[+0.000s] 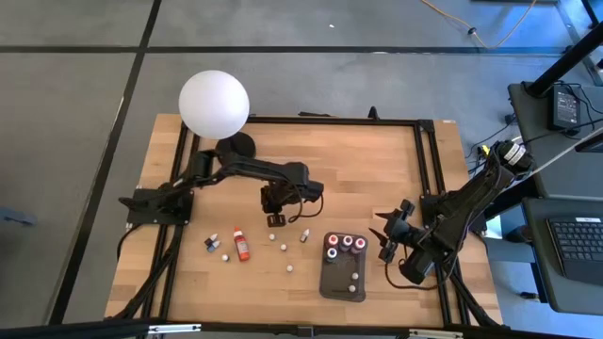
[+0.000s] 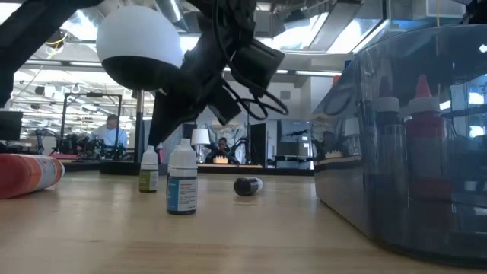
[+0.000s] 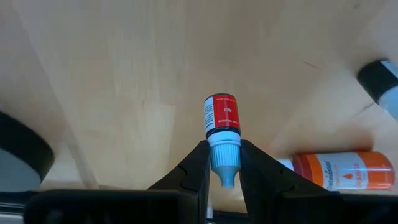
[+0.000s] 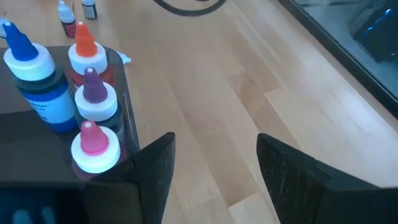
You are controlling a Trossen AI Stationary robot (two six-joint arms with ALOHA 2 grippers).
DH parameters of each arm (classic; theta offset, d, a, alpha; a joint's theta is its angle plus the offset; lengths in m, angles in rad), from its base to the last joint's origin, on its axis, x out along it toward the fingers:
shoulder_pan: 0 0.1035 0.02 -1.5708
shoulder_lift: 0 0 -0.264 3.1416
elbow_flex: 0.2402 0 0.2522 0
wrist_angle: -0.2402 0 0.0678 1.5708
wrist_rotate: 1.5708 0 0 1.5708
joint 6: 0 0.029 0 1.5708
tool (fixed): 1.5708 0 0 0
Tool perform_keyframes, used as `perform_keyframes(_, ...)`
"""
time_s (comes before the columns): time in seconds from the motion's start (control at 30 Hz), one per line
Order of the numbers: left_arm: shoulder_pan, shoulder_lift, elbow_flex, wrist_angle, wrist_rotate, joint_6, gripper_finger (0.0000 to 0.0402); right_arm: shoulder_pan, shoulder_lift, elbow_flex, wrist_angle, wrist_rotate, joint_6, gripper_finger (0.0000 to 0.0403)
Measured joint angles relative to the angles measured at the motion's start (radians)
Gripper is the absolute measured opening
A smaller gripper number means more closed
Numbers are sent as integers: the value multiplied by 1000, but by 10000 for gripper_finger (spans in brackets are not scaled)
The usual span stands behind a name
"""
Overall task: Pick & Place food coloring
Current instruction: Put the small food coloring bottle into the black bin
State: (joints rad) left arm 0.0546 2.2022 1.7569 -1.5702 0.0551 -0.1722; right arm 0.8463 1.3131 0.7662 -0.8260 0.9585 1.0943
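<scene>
My left gripper is going to release the red-labelled bottle, now over the table's middle, on the bare wood (image 1: 282,222) (image 3: 242,74) between the lamp base and the grey tray.
My left gripper (image 1: 275,217) hangs over the table's middle, shut on a tiny red-labelled food coloring bottle (image 3: 222,115) with a white dropper cap. Several more small bottles stand or lie loose on the wood (image 1: 283,247), two of them upright in the low view (image 2: 182,179). A larger red-orange bottle (image 1: 241,245) lies on its side. Other bottles stand upright in the dark grey tray (image 1: 339,282), their blue, orange, purple and pink caps (image 4: 93,84) showing in the right wrist view. My right gripper (image 4: 214,168) waits open just right of the tray, touching nothing. My left gripper pinches the red-labelled bottle by its white dropper cap (image 3: 224,155) between its two fingers, coming from above and pointing down. The bottle's body sticks out past the fingertips toward the table. In the low view two small bottles stand on the wood under the gripper.
A big white globe lamp (image 1: 214,104) on a black base stands at the table's far left. A black frame (image 1: 426,179) runs round the table's edges. Bare wood lies between the loose bottles and the tray, and along the near edge.
</scene>
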Motion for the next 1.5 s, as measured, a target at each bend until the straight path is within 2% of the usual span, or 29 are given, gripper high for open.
perform_keyframes(0.2,0,30,0,18,34,8,67,0,1,0,0,-1,0,227)
perform_keyframes(1.03,0,41,0,124,32,29,68,0,1,0,0,-19,0,227)
perform_keyframes(1.5,0,40,0,127,32,22,68,0,1,0,0,-20,0,227)
